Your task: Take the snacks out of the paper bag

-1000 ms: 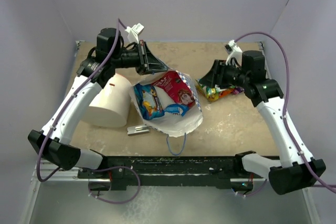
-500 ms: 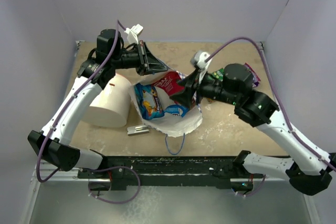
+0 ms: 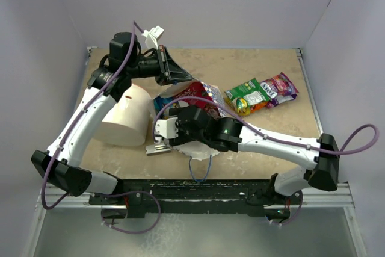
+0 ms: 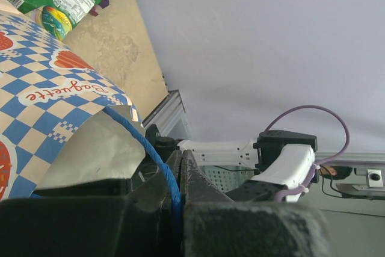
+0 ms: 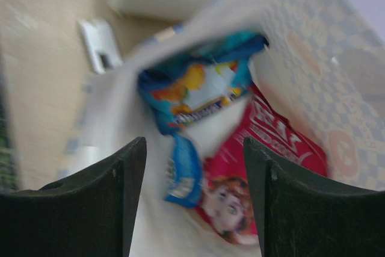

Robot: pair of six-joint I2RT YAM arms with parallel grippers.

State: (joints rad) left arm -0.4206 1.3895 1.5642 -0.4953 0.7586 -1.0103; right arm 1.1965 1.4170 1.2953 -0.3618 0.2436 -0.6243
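Observation:
My right gripper is going to close on the red packet's far edge (image 3: 201,89) (image 5: 308,142), next to the far side of the paper bag.
The paper bag (image 3: 209,92) lies open in the middle of the table. My left gripper (image 3: 178,77) is shut on the bag's blue string handle (image 4: 144,142) at its far rim; the checkered band (image 4: 42,94) shows in the left wrist view. My right gripper (image 3: 180,126) is open over the bag's mouth. In the right wrist view, a blue snack packet (image 5: 195,88), a smaller blue one (image 5: 183,170) and a red one (image 5: 271,161) lie inside between and beyond its fingers (image 5: 195,173). A green packet (image 3: 248,95) and a purple packet (image 3: 279,86) lie on the table to the right.
A plain white cylinder (image 3: 126,115) lies left of the bag under my left arm. A small grey clip (image 3: 157,148) lies at the bag's near left corner. The bag's other blue handle (image 3: 201,170) loops toward the table's front edge.
My right arm has swung left from the green and purple packets, which stay on the table, to the bag's mouth. My left gripper still holds the handle.

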